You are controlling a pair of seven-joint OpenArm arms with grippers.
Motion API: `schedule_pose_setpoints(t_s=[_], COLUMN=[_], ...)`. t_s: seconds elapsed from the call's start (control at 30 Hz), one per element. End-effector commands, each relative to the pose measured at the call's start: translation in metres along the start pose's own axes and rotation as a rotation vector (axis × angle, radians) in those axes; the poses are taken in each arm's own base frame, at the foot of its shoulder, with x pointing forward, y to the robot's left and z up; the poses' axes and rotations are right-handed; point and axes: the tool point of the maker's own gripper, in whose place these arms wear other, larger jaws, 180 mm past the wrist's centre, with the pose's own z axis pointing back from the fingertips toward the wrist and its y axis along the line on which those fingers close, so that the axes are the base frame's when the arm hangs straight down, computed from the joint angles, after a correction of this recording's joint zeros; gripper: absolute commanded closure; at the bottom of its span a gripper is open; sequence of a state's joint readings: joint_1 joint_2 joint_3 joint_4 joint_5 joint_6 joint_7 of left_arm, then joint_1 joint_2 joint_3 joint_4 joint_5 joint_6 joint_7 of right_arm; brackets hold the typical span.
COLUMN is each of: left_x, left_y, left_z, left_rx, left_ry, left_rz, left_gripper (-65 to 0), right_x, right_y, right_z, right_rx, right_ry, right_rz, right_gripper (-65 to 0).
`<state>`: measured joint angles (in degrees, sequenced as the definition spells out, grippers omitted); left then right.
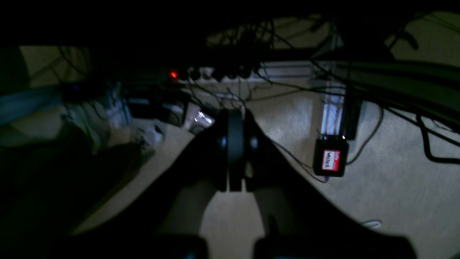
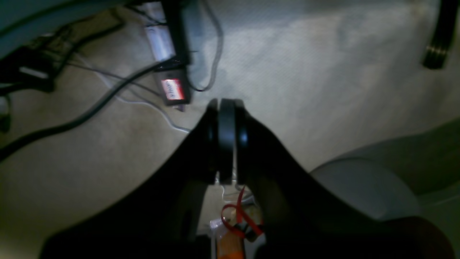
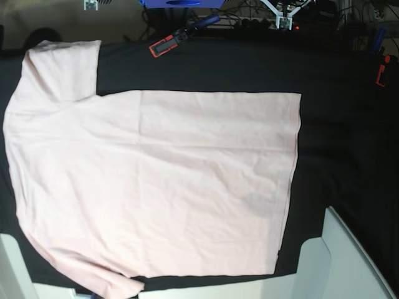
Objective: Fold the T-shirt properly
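My right gripper needs to grip the outer edge (image 3: 33, 66) of the pale pink T-shirt's sleeve on the same side as the red and black clamp.
The pale pink T-shirt (image 3: 156, 180) lies flat on the black table cloth (image 3: 343, 124), plain side up. Its hem is on the right and its sleeves are at the top left and bottom left. No print shows. Only the tips of both grippers show in the base view, at the top edge; white panels show at the bottom right (image 3: 349, 261) and bottom left (image 3: 11, 268). In the left wrist view my left gripper (image 1: 235, 118) is shut and empty, hanging over carpet floor. In the right wrist view my right gripper (image 2: 226, 108) is shut and empty, also over the floor.
A red and black clamp (image 3: 165, 45) and a red clamp (image 3: 380, 75) sit at the table's far edge. Below are cables, a power strip (image 1: 215, 73) and a black box with a red label (image 1: 330, 160), also in the right wrist view (image 2: 172, 90).
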<state>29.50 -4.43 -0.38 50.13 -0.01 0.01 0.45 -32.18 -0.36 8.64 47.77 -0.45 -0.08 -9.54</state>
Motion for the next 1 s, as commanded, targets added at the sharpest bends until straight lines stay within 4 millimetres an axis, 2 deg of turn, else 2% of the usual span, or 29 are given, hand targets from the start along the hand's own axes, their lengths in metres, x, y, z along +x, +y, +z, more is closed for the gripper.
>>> schedule_pose_setpoints(t_s=[0.0,0.23,0.33,0.53,0.63,0.8,0.87,0.97], left_x=[0.005,0.047,0.064,0.097,0.11,0.14,0.149,0.158], left_y=[0.003,0.008,0.009,0.011,0.012,0.015,0.02,0.04], left_z=[0.007,0.038,0.05,0.065,0.068,0.075,0.074,0.072], left_rx=[0.006,0.014,0.016,0.023,0.028,0.038,0.051,0.104], left_ry=[-0.034,-0.178,-0.232,-0.326,-0.36,-0.434,-0.451,-0.469], left_rz=[-0.008,-0.029,-0.036,-0.046,-0.045,-0.043,-0.039,-0.021], left_gripper=[0.0,0.0,0.0,0.0,0.0,0.0,0.0,0.0], right_x=[0.002,0.047,0.07,0.109,0.128,0.165,0.18,0.197], right_y=[-0.009,-0.047,-0.071,-0.117,-0.132,-0.148,-0.139,-0.124], right_z=[0.008,0.048,0.068,0.106,0.126,0.144,0.143,0.143], right_rx=[-0.019,-0.101,-0.155,-0.262,-0.299,-0.333,-0.285,-0.197], right_ry=[-0.021,-0.111,-0.147,-0.223,-0.278,-0.377,-0.403,-0.433], right_rz=[-0.005,-0.039,-0.073,-0.145,-0.161,-0.185,-0.149,-0.072], right_gripper=[-0.1,-0.1,-0.1,-0.1,-0.1,-1.2,-1.3,-6.2])
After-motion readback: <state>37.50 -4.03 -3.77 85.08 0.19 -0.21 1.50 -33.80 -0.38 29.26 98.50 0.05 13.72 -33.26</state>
